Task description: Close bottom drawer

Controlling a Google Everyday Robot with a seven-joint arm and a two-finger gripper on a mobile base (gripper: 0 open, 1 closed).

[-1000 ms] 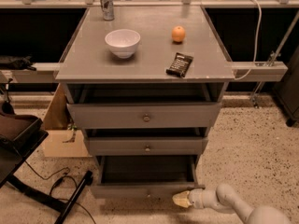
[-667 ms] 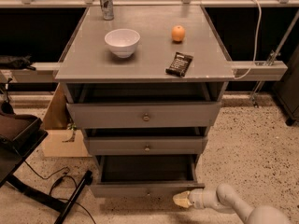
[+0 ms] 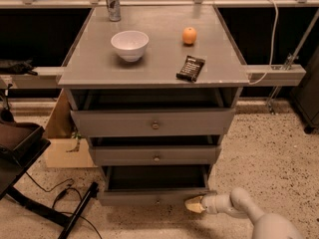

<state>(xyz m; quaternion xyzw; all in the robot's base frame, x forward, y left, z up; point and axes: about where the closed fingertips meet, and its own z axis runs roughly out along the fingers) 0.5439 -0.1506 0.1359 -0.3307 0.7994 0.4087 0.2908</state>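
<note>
Next, I let go of the bottom drawer with my gripper once its front panel sits pushed in close below the middle drawer [image 3: 157, 183].
A grey cabinet [image 3: 154, 59] holds three drawers, all pulled out somewhat. The bottom drawer [image 3: 154, 197] is the lowest, with a slim front panel and a small knob; it stands open, showing its dark inside. My gripper [image 3: 195, 204] is low at the right, its pale tip against the right end of the bottom drawer's front panel. My white arm [image 3: 239, 208] reaches in from the lower right corner.
On the cabinet top are a white bowl [image 3: 129, 44], an orange [image 3: 189, 35], a dark snack bar [image 3: 190, 67] and a can [image 3: 113, 2]. A cardboard box [image 3: 62, 143] and a black chair base [image 3: 45, 203] with cables stand at the left. Speckled floor lies to the right.
</note>
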